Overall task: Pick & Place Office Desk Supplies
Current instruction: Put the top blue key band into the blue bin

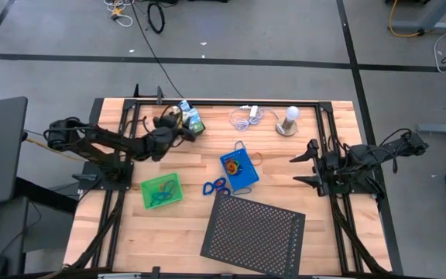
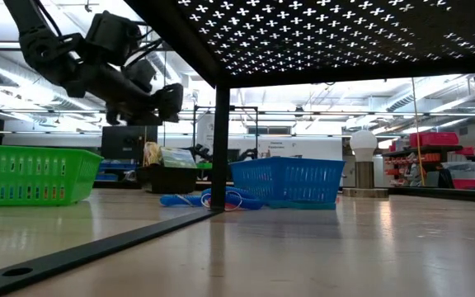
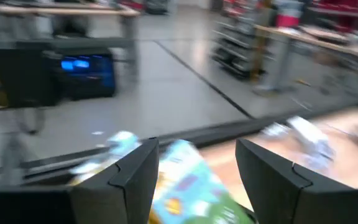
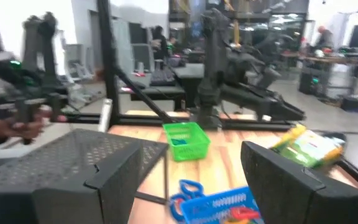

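Observation:
Next, my left gripper needs to go to the blue loop nearest the green tray and close on that loop's left side (image 1: 207, 185).
My left gripper (image 1: 170, 128) hangs open above the near edge of the black tray (image 2: 167, 177) at the table's far left, clear of it. In that tray lie a green-white box (image 1: 194, 122) and yellowish items; the box (image 3: 188, 183) shows blurred beyond my left fingers (image 3: 135, 174). A green tray (image 1: 161, 191) holds blue and green bits. The blue tray (image 1: 239, 170) holds orange and red pieces, with blue loops (image 1: 215, 187) on the table beside it. My right gripper (image 1: 299, 165) waits open at the right, raised, with nothing between its fingers.
A large black perforated sheet (image 1: 254, 229) stands on legs over the near middle of the table. A white coiled cable (image 1: 246, 116) and a white bulb on a round base (image 1: 287, 120) are at the far edge. A black frame rail (image 1: 231, 103) runs along the far side.

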Controlling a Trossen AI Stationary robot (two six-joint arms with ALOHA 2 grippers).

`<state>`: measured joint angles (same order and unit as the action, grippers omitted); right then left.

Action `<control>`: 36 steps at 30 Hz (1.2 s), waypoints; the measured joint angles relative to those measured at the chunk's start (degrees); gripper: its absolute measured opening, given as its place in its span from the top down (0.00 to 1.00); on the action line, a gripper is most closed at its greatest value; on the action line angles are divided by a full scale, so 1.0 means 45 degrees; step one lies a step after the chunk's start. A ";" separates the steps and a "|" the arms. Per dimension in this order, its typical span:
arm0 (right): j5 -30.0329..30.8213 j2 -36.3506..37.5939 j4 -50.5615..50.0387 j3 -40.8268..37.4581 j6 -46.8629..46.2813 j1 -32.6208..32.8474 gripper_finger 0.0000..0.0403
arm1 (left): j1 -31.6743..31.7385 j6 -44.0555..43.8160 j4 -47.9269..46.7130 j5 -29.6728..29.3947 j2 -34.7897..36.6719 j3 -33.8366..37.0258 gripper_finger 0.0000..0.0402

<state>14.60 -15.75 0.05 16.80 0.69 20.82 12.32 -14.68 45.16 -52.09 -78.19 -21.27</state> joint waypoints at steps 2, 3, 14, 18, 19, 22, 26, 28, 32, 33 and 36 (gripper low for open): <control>0.0419 -0.0016 -0.0151 0.0000 -0.0074 -0.0014 0.31 | -0.0050 0.0383 -0.0451 0.0868 0.0000 -0.0239 0.45; 0.0606 -0.0104 -0.0187 0.0000 -0.0111 -0.0015 0.31 | -0.0103 0.0685 -0.0683 0.1153 0.0000 -0.0392 0.45; 0.1483 -0.3272 -0.0567 0.0307 -0.1093 -0.1395 0.31 | -0.0447 0.2283 -0.2049 0.4927 0.0272 -0.1429 0.45; 0.0858 -0.4741 -0.1537 0.1063 -0.1430 -0.2236 0.31 | -0.0491 0.2241 -0.3107 0.7594 0.0379 -0.1618 0.45; 0.0715 -0.5051 -0.1801 0.1260 -0.1438 -0.2388 0.31 | -0.0508 0.2150 -0.3567 0.8153 0.0384 -0.1698 0.45; 0.0445 -0.5859 -0.2546 0.1943 -0.1364 -0.2707 0.31 | -0.0698 0.1919 -0.5372 0.9685 0.0544 -0.1924 0.45; 0.0384 -0.6467 -0.3703 0.3033 -0.1098 -0.3069 0.31 | -0.1186 0.1342 -0.7910 1.0537 0.0542 -0.2586 0.45; 0.0377 -0.6621 -0.4414 0.3587 -0.1000 -0.3251 0.31 | -0.1438 0.0968 -0.8867 1.0872 0.0433 -0.2949 0.45; 0.0373 -0.6811 -0.5526 0.4473 -0.0899 -0.3558 0.31 | -0.1877 0.0004 -1.0131 1.1572 0.0210 -0.3562 0.45; 0.0376 -0.6841 -0.5748 0.4637 -0.0897 -0.3603 0.31 | -0.2004 -0.0184 -1.0453 1.1617 0.0190 -0.3668 0.45; 0.0376 -0.6844 -0.6152 0.4931 -0.0832 -0.3623 0.31 | -0.2295 -0.0674 -1.0832 1.1634 -0.0138 -0.3891 0.45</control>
<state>16.29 -46.54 -27.63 38.99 -3.06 4.51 1.99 -17.71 -3.58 0.27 -78.81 -38.79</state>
